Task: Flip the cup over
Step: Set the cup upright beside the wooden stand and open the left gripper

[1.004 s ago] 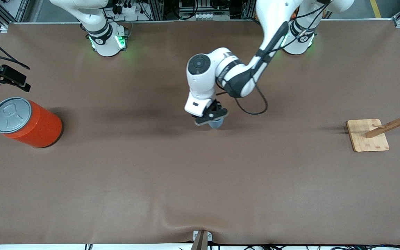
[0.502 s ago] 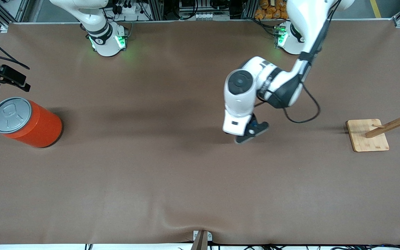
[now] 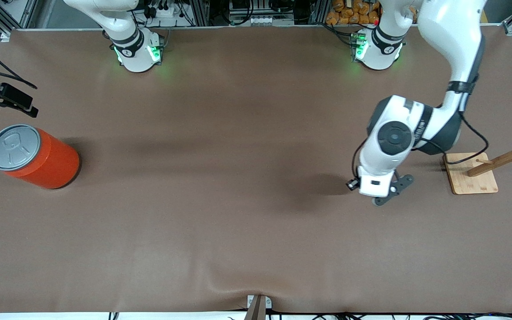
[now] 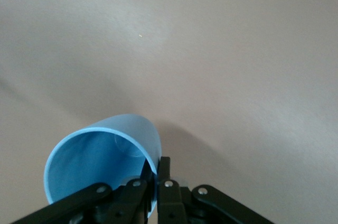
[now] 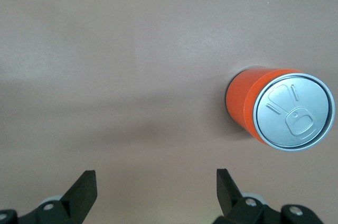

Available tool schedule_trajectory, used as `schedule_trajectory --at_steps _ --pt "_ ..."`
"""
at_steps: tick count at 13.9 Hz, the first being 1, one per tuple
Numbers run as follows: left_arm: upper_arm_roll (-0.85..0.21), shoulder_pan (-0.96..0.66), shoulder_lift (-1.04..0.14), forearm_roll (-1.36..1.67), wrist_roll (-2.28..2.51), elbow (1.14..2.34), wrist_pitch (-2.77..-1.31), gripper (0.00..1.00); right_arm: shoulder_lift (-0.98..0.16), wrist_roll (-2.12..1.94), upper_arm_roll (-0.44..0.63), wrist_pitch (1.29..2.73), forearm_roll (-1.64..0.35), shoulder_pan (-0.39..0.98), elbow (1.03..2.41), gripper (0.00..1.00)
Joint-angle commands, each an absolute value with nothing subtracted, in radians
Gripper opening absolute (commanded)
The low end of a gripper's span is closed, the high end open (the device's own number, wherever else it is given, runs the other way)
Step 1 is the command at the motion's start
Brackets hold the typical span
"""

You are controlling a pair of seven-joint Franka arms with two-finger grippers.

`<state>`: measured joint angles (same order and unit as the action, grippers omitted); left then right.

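Observation:
Next, I let go of the light-blue cup, now hanging in the air, with my left gripper on the brown mat [image 3: 390, 185], just short of the square base of the wooden rack.
The light-blue cup [image 4: 100, 166] hangs in the air, and the left wrist view looks into its open mouth. My left gripper [image 4: 157, 167] is shut on the cup's rim, one finger inside the wall and one outside. In the front view the left gripper [image 3: 388, 192] is over the table beside the wooden rack, and the white wrist hides the cup. My right gripper [image 5: 156, 182] is open and empty, high over the table beside the orange can [image 5: 280, 109].
The orange can with a grey lid [image 3: 34, 155] stands upright at the right arm's end of the table. A wooden peg rack on a square base [image 3: 470, 173] stands at the left arm's end, close to the left wrist. Brown mat covers the table.
The left arm has swung with the cup from the middle of the table toward its own end, and is still moving toward the wooden rack. The right arm has not moved.

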<state>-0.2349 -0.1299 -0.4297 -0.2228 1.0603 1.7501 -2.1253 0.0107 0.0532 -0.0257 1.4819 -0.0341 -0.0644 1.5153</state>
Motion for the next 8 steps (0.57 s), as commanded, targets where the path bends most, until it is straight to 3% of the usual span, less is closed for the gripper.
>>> schedule_trajectory --at_steps 1,8 --pt "-0.349 0.010 -0.388 -0.230 1.025 1.804 -2.149 0.00 0.014 0.041 -0.034 1.477 -0.051 -0.081 1.516 1.00" --pt "-0.422 0.277 -0.359 -0.238 0.781 2.000 -2.350 0.00 0.012 0.041 -0.034 1.477 -0.051 -0.081 1.516 1.00"
